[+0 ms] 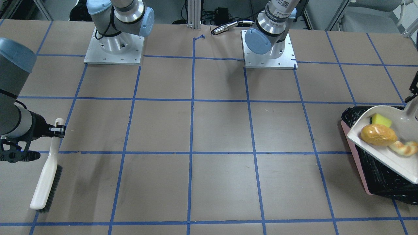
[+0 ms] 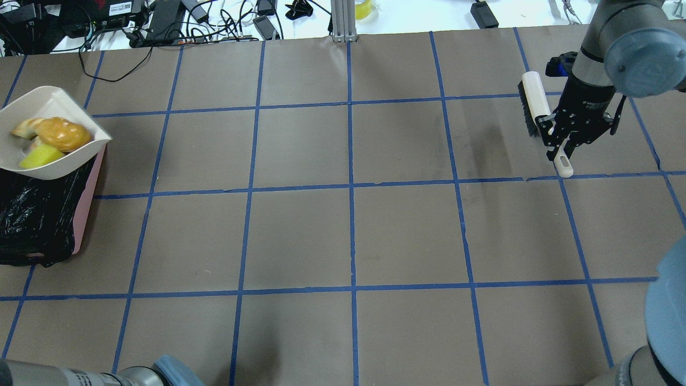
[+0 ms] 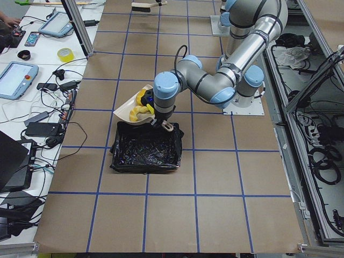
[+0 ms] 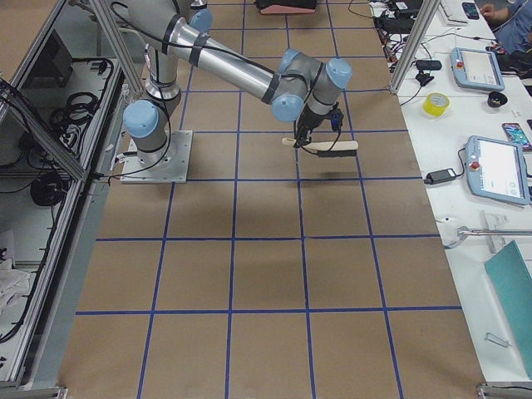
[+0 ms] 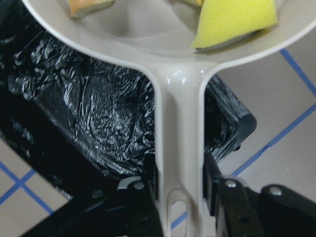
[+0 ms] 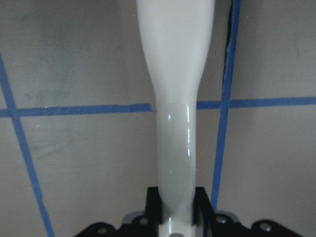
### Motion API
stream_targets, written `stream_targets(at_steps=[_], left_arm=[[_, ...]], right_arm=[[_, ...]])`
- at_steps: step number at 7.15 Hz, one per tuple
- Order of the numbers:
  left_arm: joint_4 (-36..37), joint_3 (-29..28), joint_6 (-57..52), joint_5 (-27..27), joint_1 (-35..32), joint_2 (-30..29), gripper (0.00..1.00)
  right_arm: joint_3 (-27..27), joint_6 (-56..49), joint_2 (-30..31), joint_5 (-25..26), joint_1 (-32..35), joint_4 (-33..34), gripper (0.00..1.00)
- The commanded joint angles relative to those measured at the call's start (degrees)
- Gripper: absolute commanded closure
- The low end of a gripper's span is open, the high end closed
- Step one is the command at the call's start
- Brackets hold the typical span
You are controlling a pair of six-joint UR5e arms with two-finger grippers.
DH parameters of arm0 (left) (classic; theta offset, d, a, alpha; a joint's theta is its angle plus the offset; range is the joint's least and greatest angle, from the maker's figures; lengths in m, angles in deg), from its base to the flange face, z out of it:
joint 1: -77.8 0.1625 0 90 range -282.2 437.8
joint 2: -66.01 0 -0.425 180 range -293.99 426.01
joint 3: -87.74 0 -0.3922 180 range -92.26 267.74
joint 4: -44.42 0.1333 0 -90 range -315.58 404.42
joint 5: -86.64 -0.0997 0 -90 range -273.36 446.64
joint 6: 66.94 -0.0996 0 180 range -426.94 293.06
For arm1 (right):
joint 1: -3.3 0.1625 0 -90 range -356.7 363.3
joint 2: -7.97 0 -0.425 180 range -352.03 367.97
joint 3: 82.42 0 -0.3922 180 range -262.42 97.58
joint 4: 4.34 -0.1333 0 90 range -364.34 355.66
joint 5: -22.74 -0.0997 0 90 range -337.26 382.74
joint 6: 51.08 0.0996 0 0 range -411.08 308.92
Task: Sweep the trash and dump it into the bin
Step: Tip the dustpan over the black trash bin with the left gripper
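Note:
I need to use my right gripper to set the white brush down on the table [image 1: 49,166] [image 6: 233,55] next to the blue tape that crosses under the brush's handle.
My left gripper [image 5: 180,182] is shut on the handle of the cream-white dustpan [image 2: 53,166], holding it above the far end of the bin [image 2: 32,220], a pink container lined with a black bag. The trash lies in the pan: the yellow-green sponge wedge [image 2: 40,156], the orange-brown bread roll [image 2: 63,134] and the croissant [image 2: 27,127]. In the front-facing view the pan [image 1: 392,160] overhangs the bin [image 1: 375,173]. My right gripper [image 2: 560,142] is shut on the handle of a white brush [image 2: 533,102] at the far right.
The brush [image 1: 45,176] hangs with dark bristles just above the table, casting a shadow. The arm bases [image 1: 114,49] stand at the robot's edge. Cables and devices [image 2: 161,21] lie on the white bench beyond the table.

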Motion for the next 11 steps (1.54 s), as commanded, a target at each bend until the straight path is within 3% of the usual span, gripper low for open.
stream_targets(at_steps=[1,4,7,10,11], left_arm=[[0.22,-2.93,-0.24,-1.71,6.69,-1.99,1.00],[5.22,-5.40,-3.92,-16.96,6.01,-4.02,1.00],[13.82,-5.41,-14.45,-32.69,-1.70,-3.93,1.00],[22.95,-4.01,-26.32,-38.26,-6.36,-4.29,1.00],[29.69,-1.30,-28.87,-41.07,-8.39,-3.76,1.00]], right_arm=[[0.38,-3.91,-1.79,0.72,-2.15,2.18,0.99],[2.22,-4.00,-2.23,2.48,-2.68,2.88,0.98],[2.31,-3.82,-2.40,2.48,-3.03,2.88,0.97],[2.40,-4.00,-2.49,2.13,-3.12,2.88,0.96],[3.18,-4.00,-2.49,1.78,-3.21,3.14,0.96]])
